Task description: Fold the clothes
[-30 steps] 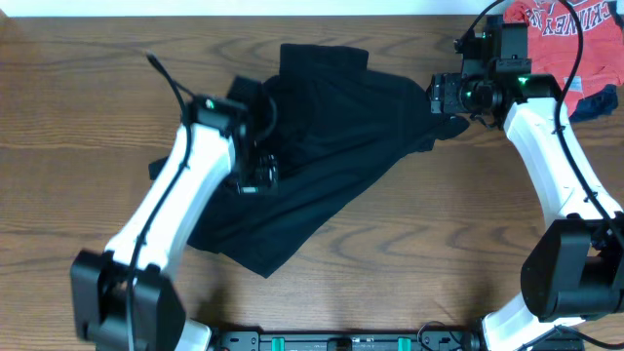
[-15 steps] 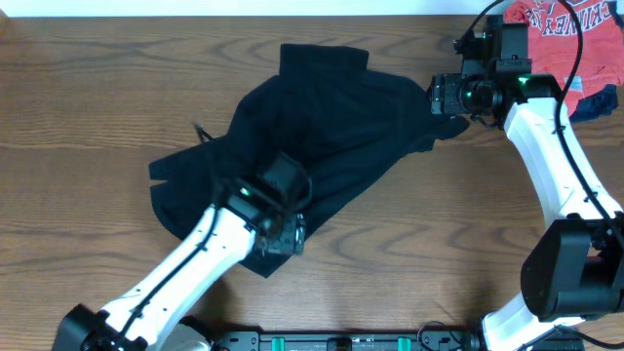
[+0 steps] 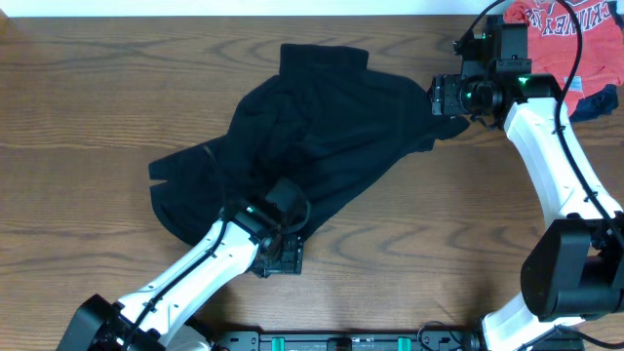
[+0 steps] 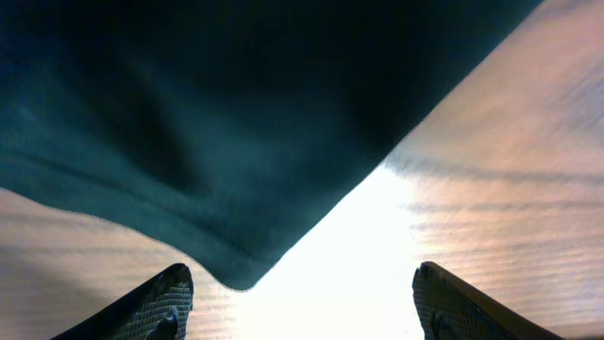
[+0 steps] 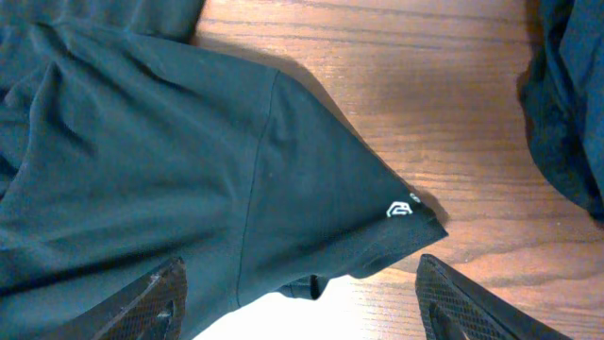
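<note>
The sleeve's outer corner (image 3: pixel 455 128) (image 5: pixel 423 225), beside the small white logo on the black garment, is the next spot for my right gripper to grab.
The clothes, one black garment (image 3: pixel 322 136), lie crumpled across the middle of the table. In the left wrist view a rounded corner of the garment (image 4: pixel 236 269) points toward my left gripper (image 4: pixel 302 307). That gripper is open, with bare wood between its fingers. From overhead the left gripper (image 3: pixel 280 255) sits at the garment's near edge. My right gripper (image 3: pixel 437 97) hovers at the garment's right end. It is open (image 5: pixel 307 307) over a sleeve with a small white logo (image 5: pixel 400 209), holding nothing.
A red shirt with white lettering (image 3: pixel 561 34) lies at the back right corner, with a navy garment (image 3: pixel 595 102) just in front of it. The navy garment (image 5: pixel 571 113) also shows at the right of the right wrist view. Bare wood table (image 3: pixel 88 117) surrounds the black garment.
My left arm has swung from the garment's left part down to its near corner, and its jaws have narrowed a little. The right arm has not moved.
</note>
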